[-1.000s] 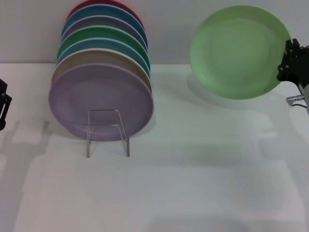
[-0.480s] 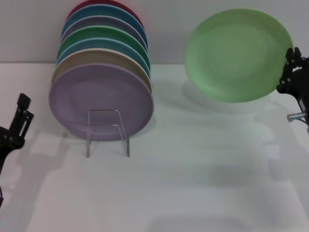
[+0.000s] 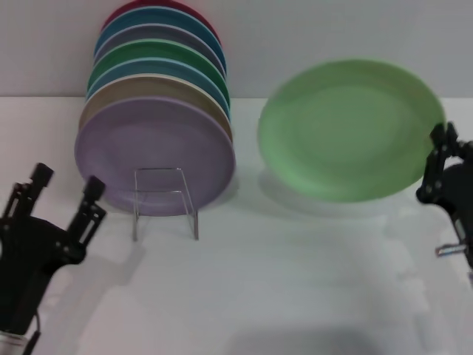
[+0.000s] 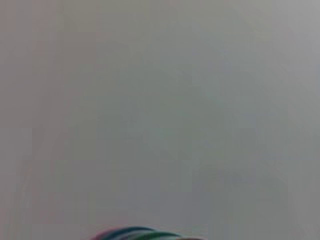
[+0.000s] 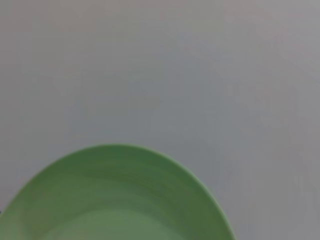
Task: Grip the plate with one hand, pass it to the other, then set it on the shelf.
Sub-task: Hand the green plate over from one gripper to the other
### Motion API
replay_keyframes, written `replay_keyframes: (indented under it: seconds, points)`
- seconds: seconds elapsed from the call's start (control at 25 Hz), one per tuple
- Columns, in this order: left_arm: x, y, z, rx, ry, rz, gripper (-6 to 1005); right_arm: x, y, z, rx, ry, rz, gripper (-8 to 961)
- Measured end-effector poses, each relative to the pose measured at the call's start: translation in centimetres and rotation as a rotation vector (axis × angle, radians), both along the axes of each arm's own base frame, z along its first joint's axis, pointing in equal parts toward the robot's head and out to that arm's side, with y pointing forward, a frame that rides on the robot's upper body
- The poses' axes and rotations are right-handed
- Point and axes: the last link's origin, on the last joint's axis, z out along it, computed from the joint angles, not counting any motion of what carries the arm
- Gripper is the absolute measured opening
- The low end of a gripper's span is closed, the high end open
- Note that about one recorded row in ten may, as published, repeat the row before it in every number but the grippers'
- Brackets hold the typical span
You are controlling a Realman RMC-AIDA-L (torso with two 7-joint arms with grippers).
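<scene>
I need to let go of the pale mint-green plate, now tilted in the air, with my right gripper above the table beside the shelf (image 3: 245, 203) and leave it to my left gripper.
The pale mint-green plate (image 3: 349, 129) hangs in the air at the right, tilted with its face toward me. My right gripper (image 3: 437, 159) is shut on its right rim. The plate also fills the lower part of the right wrist view (image 5: 112, 200). My left gripper (image 3: 65, 198) is open and empty at the lower left, just left of the metal wire plate stand (image 3: 164, 200), fingers pointing up. The stand is on the table in front of a row of plates.
Several upright plates stand in a row at the back left, with a lilac plate (image 3: 154, 154) at the front and an emerald-green plate (image 3: 159, 58) farther back. Their tops show in the left wrist view (image 4: 142, 233). The white table (image 3: 281, 281) spreads out in front.
My right gripper has carried the mint-green plate toward me. My left arm has moved in from the left edge toward the wire stand, its open fingers now in full view.
</scene>
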Motion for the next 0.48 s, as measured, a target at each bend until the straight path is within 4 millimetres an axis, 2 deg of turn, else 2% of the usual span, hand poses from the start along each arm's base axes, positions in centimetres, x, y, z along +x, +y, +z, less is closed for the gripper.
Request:
replay_keyframes:
  seconds: [0.24, 0.48]
  points:
    - [0.6, -0.1, -1.3, -0.026, 0.053, -0.011, 765, -1.8, -3.2, -2.5, -0.002, -0.095, 0.015, 18]
    - [0.9, 0.0, -2.2, -0.049, 0.085, -0.001, 764, -2.6, -4.5, -3.6, -0.013, -0.13, 0.026, 18]
